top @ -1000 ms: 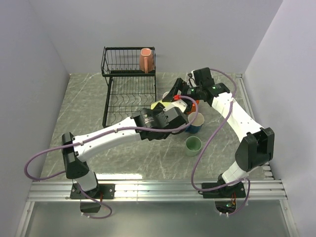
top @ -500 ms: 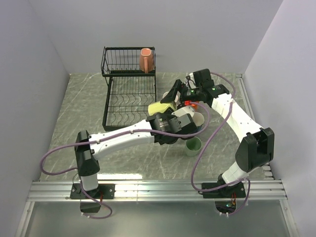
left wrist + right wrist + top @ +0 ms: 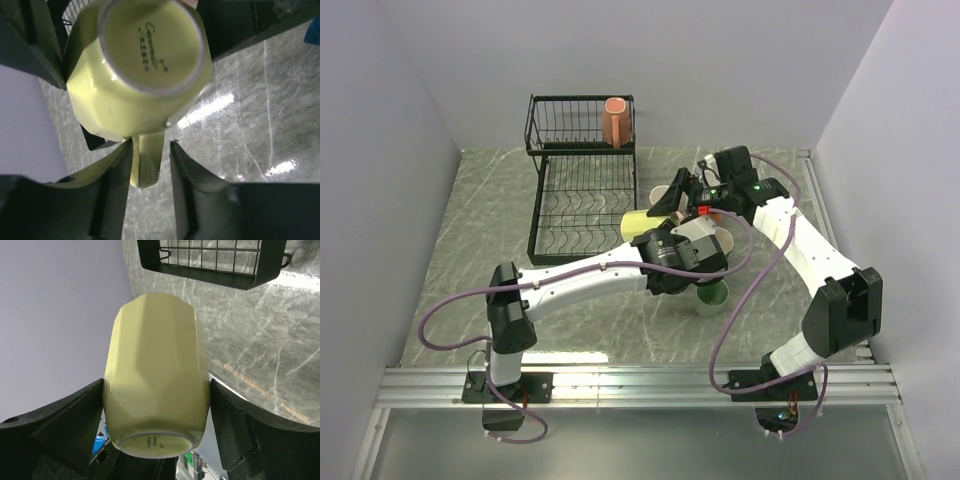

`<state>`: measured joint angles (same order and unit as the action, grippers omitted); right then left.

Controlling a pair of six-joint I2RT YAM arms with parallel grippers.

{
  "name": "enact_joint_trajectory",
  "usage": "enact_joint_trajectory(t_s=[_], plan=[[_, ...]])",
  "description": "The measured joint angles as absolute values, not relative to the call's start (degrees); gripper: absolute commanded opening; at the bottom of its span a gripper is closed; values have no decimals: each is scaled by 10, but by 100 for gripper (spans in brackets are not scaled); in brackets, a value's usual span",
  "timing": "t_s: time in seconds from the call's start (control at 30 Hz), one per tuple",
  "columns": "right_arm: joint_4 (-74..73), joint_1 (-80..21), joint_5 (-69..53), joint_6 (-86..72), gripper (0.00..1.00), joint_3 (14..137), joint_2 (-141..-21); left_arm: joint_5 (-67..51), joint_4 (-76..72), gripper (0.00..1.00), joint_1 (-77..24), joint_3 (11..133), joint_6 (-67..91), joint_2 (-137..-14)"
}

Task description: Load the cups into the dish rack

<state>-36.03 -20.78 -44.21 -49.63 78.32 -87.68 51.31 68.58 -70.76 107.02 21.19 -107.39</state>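
Note:
I should open my left gripper wider, move deeper and close around the cup's handle (image 3: pixel 150 157) before taking the pale yellow cup, as my fingers stop short of its body.
My right gripper (image 3: pixel 156 405) is shut on the body of the pale yellow cup (image 3: pixel 155 375) and holds it off the table, base toward its camera. In the top view the cup (image 3: pixel 641 222) hangs just right of the dish rack (image 3: pixel 570 200). My left gripper (image 3: pixel 150 150) is open, its jaws on either side of the cup's handle (image 3: pixel 147 160). The left finger touches the handle and a gap shows at the right finger (image 3: pixel 187 185). A pink cup (image 3: pixel 615 120) stands in the rack's upper basket. The pale green cup (image 3: pixel 712 296) stands on the table.
A blue cup with white inside (image 3: pixel 722 240) shows partly behind the left wrist. The other cups are mostly hidden by the arms. The rack's lower tray edge (image 3: pixel 210 260) lies beyond the held cup. Grey walls close in the table on three sides.
My left arm has reached further right and its gripper has come down around the yellow cup's handle. The right gripper has kept hold of the cup, almost in place.

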Motion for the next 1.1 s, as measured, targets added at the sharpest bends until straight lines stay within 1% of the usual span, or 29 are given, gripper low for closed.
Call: enact_joint_trajectory(t_s=[0.07,0.2,0.27,0.37,0.4,0.43,0.5,0.53,0.6,0.67,0.8,0.93,1.0,1.07,1.1], plan=[[-362,-207,-444,-495,0,781,-874,520,691,36,-708,1076,219,-1083],[-362,-207,-447,-495,0,755,-854,529,712,26,-708,1080,232,-1098],[-355,-206,-444,-498,0,735,-840,529,719,25,-711,1080,236,-1105],[-343,-203,-443,-505,0,701,-820,524,724,29,-722,1080,237,-1111],[-340,-203,-442,-507,0,690,-811,522,725,38,-725,1080,238,-1113],[-337,-201,-441,-510,0,681,-803,522,726,44,-727,1080,239,-1113],[-335,-201,-442,-515,0,663,-788,521,730,52,-727,1080,244,-1113],[-334,-201,-442,-516,0,660,-786,520,731,53,-727,1081,246,-1113],[-335,-201,-446,-518,0,658,-785,521,732,54,-729,1081,249,-1114],[-335,-201,-447,-519,0,658,-785,524,733,53,-729,1081,251,-1114],[-334,-202,-448,-523,0,659,-785,524,737,44,-730,1081,260,-1114],[-331,-203,-446,-526,0,659,-785,525,740,40,-731,1080,269,-1114],[-330,-203,-446,-527,0,658,-785,527,740,41,-732,1078,274,-1114],[-322,-203,-446,-528,0,648,-780,529,740,44,-734,1073,280,-1114],[-320,-203,-446,-529,0,641,-777,529,740,50,-735,1070,282,-1114]])
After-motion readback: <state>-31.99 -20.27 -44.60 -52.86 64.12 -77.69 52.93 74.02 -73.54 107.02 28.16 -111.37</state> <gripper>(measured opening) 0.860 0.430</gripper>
